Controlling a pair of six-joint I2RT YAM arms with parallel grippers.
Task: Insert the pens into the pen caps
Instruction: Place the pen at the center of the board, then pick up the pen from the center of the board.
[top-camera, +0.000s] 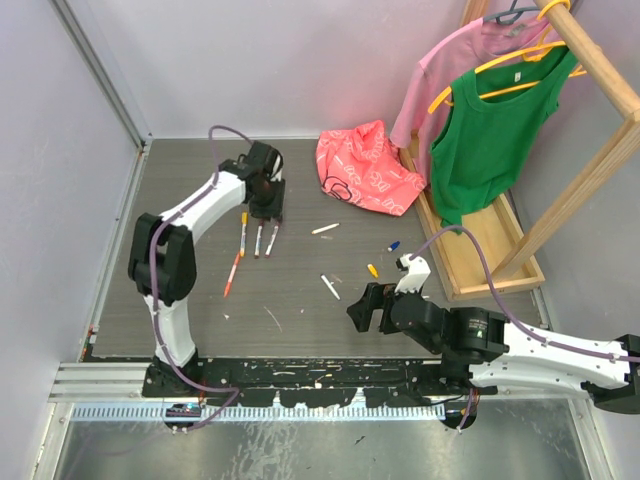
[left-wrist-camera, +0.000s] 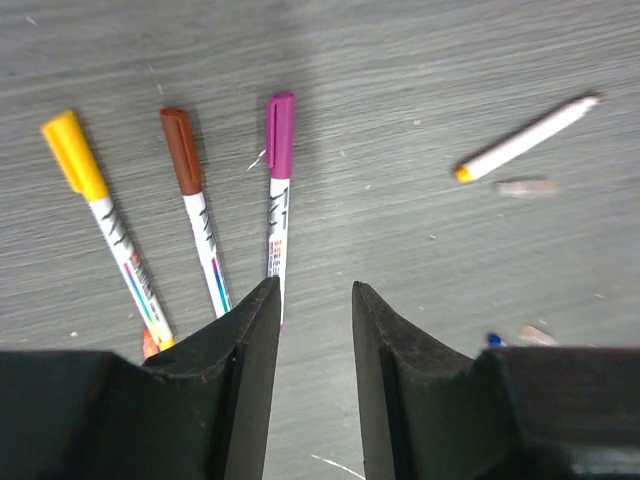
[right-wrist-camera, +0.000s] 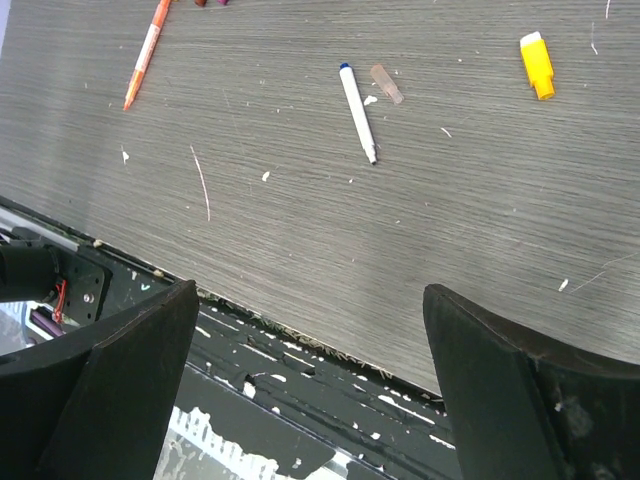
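Observation:
The blue-tipped pen will be held by my right gripper, which will close on the white body (top-camera: 333, 291) (right-wrist-camera: 364, 132), nearer the end opposite the blue tip.
Three capped pens lie side by side under my left gripper (left-wrist-camera: 313, 295): one with a yellow cap (left-wrist-camera: 73, 152), one with a dark red cap (left-wrist-camera: 181, 150), one with a purple cap (left-wrist-camera: 280, 133). The jaws stand apart just above their tail ends, with nothing between them. An uncapped white pen with a yellow tip (left-wrist-camera: 525, 140) lies to the right. Another white pen, blue-tipped (right-wrist-camera: 357, 98), lies ahead of my right gripper (right-wrist-camera: 310, 295), which is wide open and empty over the table's near edge. A loose yellow cap (right-wrist-camera: 537, 64) and a blue cap (top-camera: 394, 245) lie farther right. An orange-capped pen (top-camera: 232, 273) lies on the left.
A crumpled red bag (top-camera: 365, 170) sits at the back. A wooden clothes rack (top-camera: 480, 250) with a pink shirt and a green shirt (top-camera: 495, 130) stands along the right side. A small clear piece (right-wrist-camera: 386, 84) lies beside the blue-tipped pen. The black mounting rail (top-camera: 300, 375) runs along the near edge.

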